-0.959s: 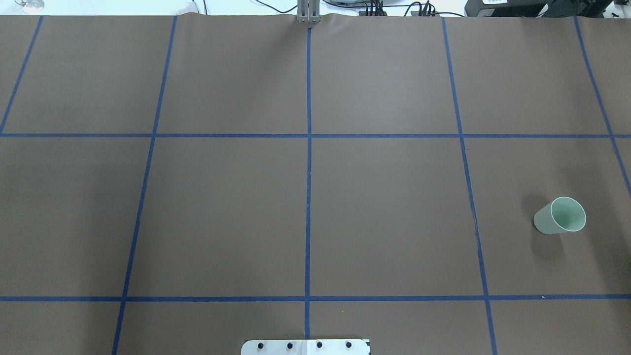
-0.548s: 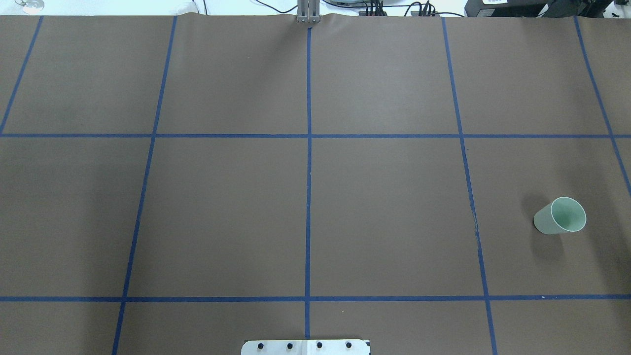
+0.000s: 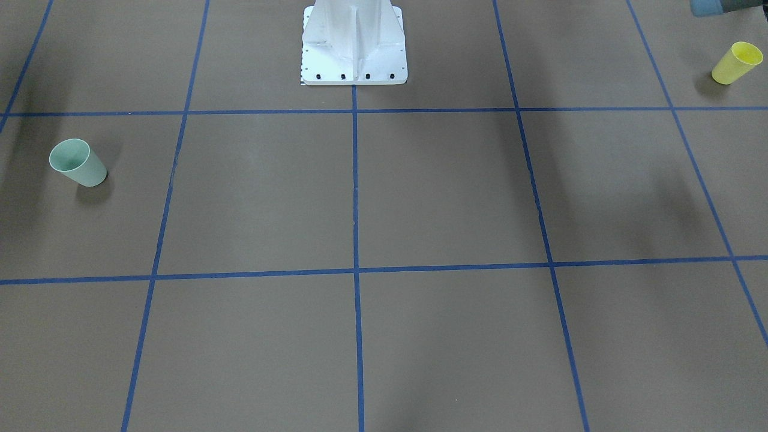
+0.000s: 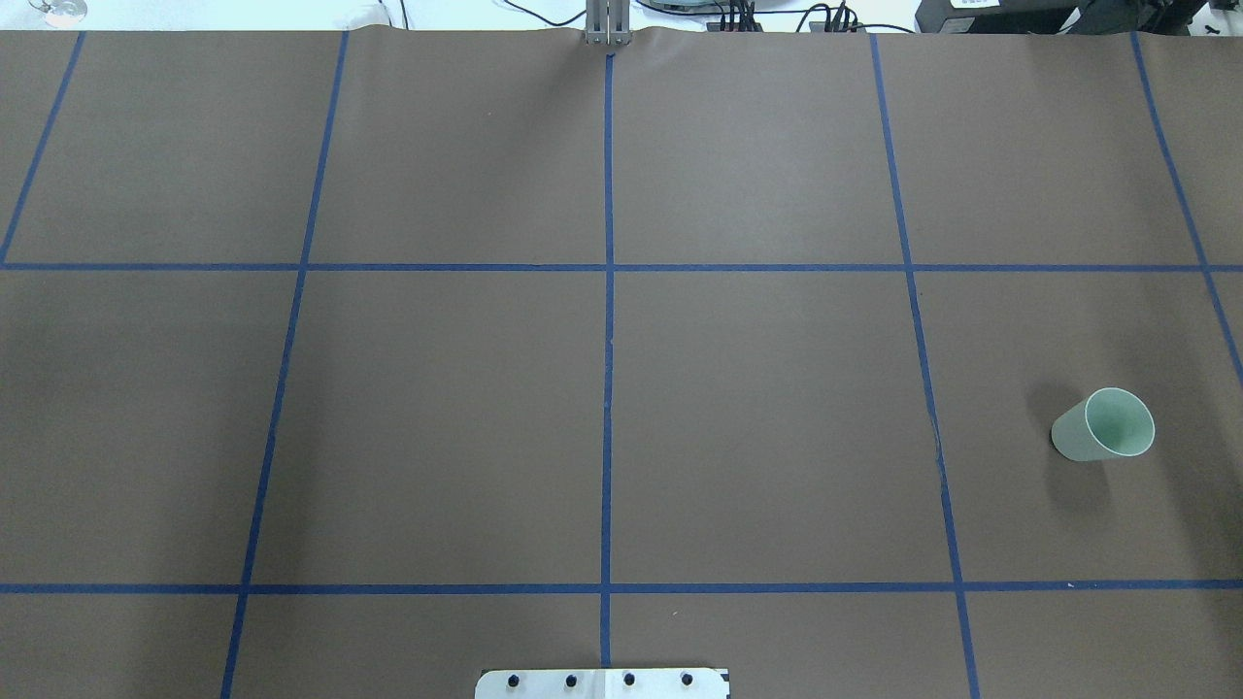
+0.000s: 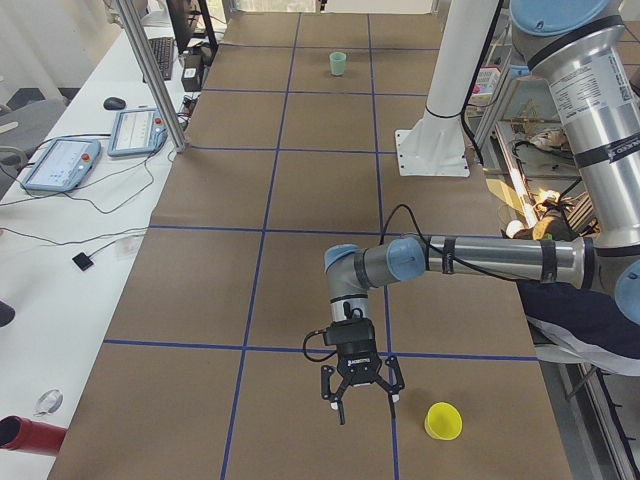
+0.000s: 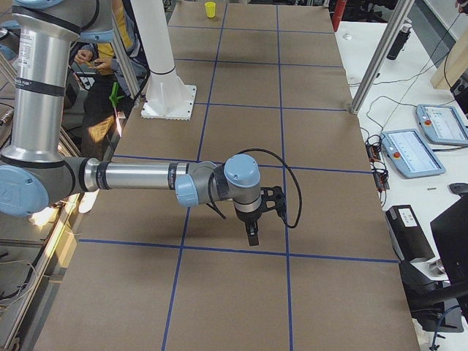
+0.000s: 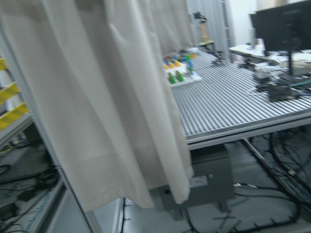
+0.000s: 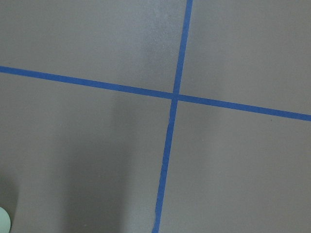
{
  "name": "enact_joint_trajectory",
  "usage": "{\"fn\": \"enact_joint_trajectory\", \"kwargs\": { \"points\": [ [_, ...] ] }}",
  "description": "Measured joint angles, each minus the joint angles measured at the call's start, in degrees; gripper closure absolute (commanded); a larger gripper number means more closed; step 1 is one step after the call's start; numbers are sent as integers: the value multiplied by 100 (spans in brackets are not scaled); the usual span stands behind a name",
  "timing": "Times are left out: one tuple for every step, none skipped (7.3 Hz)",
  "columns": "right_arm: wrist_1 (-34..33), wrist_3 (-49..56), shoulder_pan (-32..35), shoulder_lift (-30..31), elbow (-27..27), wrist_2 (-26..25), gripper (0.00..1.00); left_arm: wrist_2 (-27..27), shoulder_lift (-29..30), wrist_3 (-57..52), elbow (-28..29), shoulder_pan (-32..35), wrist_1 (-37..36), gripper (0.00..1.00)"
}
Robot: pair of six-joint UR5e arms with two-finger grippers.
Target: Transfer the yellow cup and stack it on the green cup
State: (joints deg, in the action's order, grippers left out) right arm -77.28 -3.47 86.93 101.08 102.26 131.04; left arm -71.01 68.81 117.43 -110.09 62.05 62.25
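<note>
The yellow cup should be gripped next, so my left gripper will go to the sides of the yellow cup (image 3: 732,67) and close there, below the cup's open rim.
The yellow cup (image 3: 737,62) stands upright on the brown table at the robot's left end; it also shows in the exterior left view (image 5: 443,421). The green cup (image 4: 1104,424) stands upright at the robot's right end, also in the front view (image 3: 78,163). My left gripper (image 5: 365,403) hangs well above the table, a short way beside the yellow cup and apart from it. My right gripper (image 6: 252,235) points down over the table. The left one is open; the right one shows only in a side view, so I cannot tell whether it is open or shut. A green sliver (image 8: 2,219) sits at the right wrist view's corner.
The white robot base (image 3: 354,42) stands at the table's middle near edge. Blue tape lines (image 4: 608,320) divide the brown table cover into squares. Tablets (image 5: 60,163) and cables lie on the side bench. The left wrist view shows a curtain (image 7: 107,97).
</note>
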Motion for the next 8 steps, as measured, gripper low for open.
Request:
{"fn": "enact_joint_trajectory", "kwargs": {
  "points": [
    [47,1,0,15,-1,0,0,-421,131,700,28,-467,-787,0],
    [108,-2,0,27,-7,0,0,-986,253,1296,91,-936,-1359,0],
    [137,-4,0,31,-11,7,0,-1510,375,1836,257,-1324,-1752,0],
    [147,-6,0,33,-12,37,0,-1870,520,2357,605,-1566,-1927,0],
    [150,-8,0,34,-13,80,0,-2112,703,2788,1054,-1688,-1948,0],
    [152,-7,0,34,-13,107,0,-2387,910,3063,1490,-1777,-1902,0],
    [152,-5,0,35,-13,118,0,-2681,1070,3184,1744,-1884,-1867,0],
    [152,-3,0,35,-13,122,0,-2929,1160,3232,1856,-2001,-1812,0]
  ]
}}
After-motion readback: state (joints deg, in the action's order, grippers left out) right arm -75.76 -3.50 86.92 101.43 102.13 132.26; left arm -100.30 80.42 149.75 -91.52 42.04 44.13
